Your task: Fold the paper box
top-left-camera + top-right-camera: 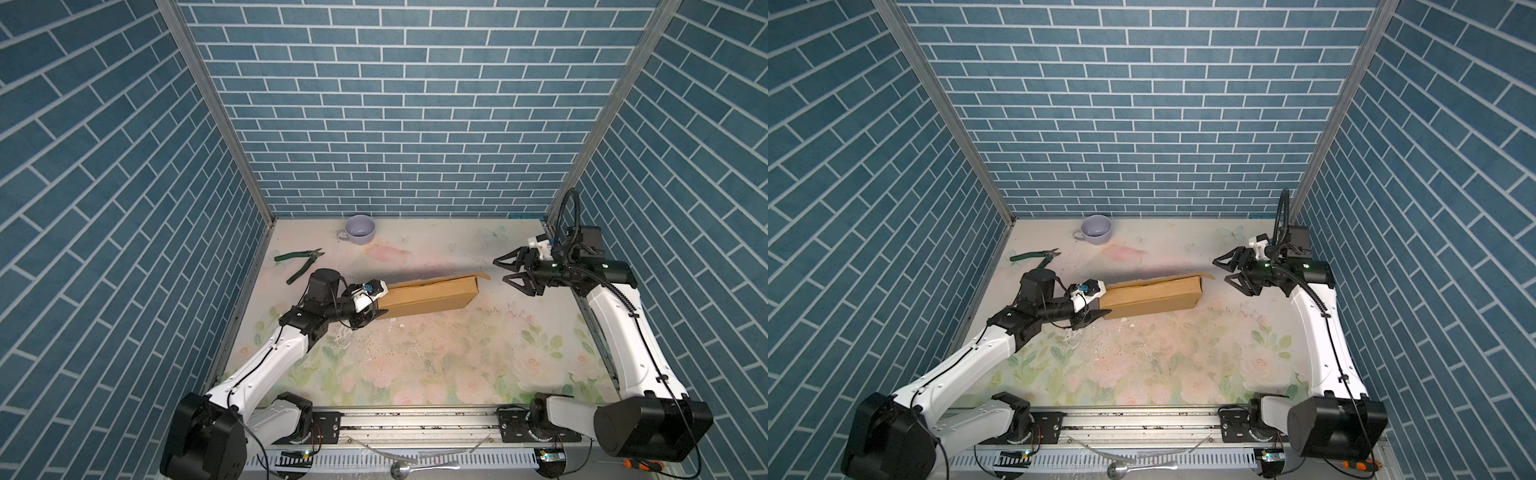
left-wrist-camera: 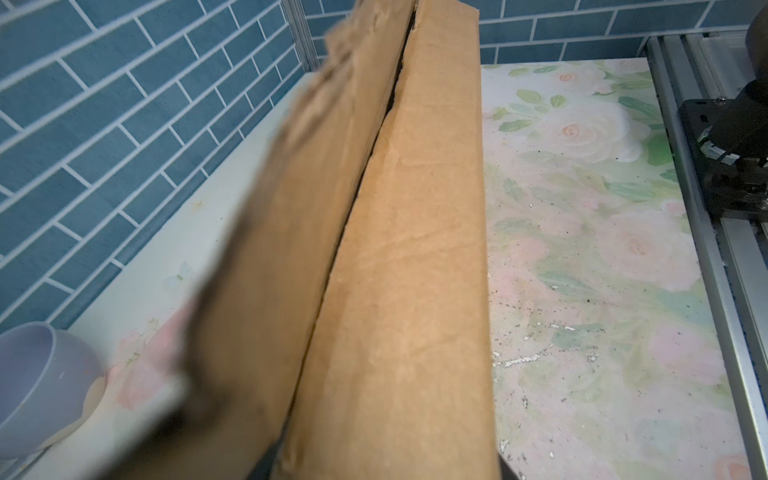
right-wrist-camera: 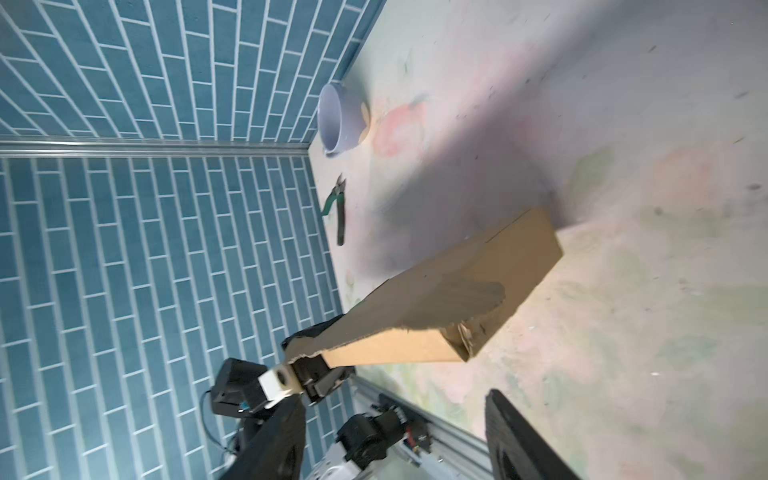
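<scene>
The flap sticks out past the paper box's loose end, where my left gripper can't reach, so next my right gripper pinches the flap's jutting tip [image 1: 484, 276] before folding it in.
The paper box [image 1: 432, 296] is a long brown cardboard shape, folded up narrow, lying across the floral table [image 1: 415, 365] near the centre in both top views. A ragged flap [image 1: 457, 277] stands along its far edge. My left gripper [image 1: 382, 301] is shut on the box's left end, with one finger [image 1: 1102, 313] showing under the near face. In the left wrist view the paper box [image 2: 415, 291] fills the middle and hides the jaws. My right gripper [image 1: 499, 270] hangs open and empty to the right of the box's far end, apart from it; in the right wrist view its fingers [image 3: 282, 436] stand wide.
A lilac cup [image 1: 360, 229] stands at the back wall. Green-handled pliers [image 1: 299, 264] lie at the back left, just behind my left arm. A metal rail [image 1: 415, 419] runs along the front edge, with a spoon [image 1: 401, 469] and an orange screwdriver [image 1: 638, 464] beyond it. Blue brick walls close three sides.
</scene>
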Controlling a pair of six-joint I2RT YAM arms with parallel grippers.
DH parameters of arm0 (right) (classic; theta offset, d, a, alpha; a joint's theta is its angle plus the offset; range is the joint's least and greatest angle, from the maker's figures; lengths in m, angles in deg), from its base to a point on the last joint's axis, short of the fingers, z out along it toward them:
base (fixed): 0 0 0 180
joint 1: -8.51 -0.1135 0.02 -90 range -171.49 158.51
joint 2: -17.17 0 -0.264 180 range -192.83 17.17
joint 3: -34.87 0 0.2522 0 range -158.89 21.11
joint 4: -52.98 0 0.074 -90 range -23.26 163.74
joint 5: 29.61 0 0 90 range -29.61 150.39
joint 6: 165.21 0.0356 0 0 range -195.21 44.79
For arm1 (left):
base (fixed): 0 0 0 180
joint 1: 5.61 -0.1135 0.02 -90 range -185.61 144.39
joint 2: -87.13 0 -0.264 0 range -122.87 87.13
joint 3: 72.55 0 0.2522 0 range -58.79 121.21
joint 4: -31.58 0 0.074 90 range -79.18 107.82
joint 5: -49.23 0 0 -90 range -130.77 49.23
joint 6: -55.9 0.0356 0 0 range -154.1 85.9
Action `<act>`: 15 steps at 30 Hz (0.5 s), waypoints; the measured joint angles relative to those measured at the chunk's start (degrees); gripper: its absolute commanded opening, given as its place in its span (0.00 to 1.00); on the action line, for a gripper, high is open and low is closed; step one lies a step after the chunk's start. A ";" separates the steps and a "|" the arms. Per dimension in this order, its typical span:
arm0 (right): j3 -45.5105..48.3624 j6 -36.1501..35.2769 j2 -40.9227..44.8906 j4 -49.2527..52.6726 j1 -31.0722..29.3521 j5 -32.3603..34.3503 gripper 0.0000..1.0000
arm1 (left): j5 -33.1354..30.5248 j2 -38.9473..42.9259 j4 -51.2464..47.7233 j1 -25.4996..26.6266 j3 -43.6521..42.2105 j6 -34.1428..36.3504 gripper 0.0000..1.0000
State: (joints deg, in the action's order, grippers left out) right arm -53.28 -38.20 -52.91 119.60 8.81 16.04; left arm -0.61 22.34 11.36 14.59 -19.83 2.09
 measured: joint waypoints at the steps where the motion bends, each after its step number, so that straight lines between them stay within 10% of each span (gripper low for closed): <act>1: -0.26 -2.69 0.46 1.33 -0.33 2.86 0.67 | 0.22 -1.22 -1.51 -0.15 0.81 1.01 0.10; 15: -1.16 -30.14 -2.16 2.93 -19.74 28.48 0.56 | 2.47 -6.97 -6.25 -0.90 3.67 6.12 0.11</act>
State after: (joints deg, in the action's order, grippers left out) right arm -54.44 -68.34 -55.08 122.53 -10.93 44.52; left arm 1.86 15.37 5.11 13.70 -16.16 8.21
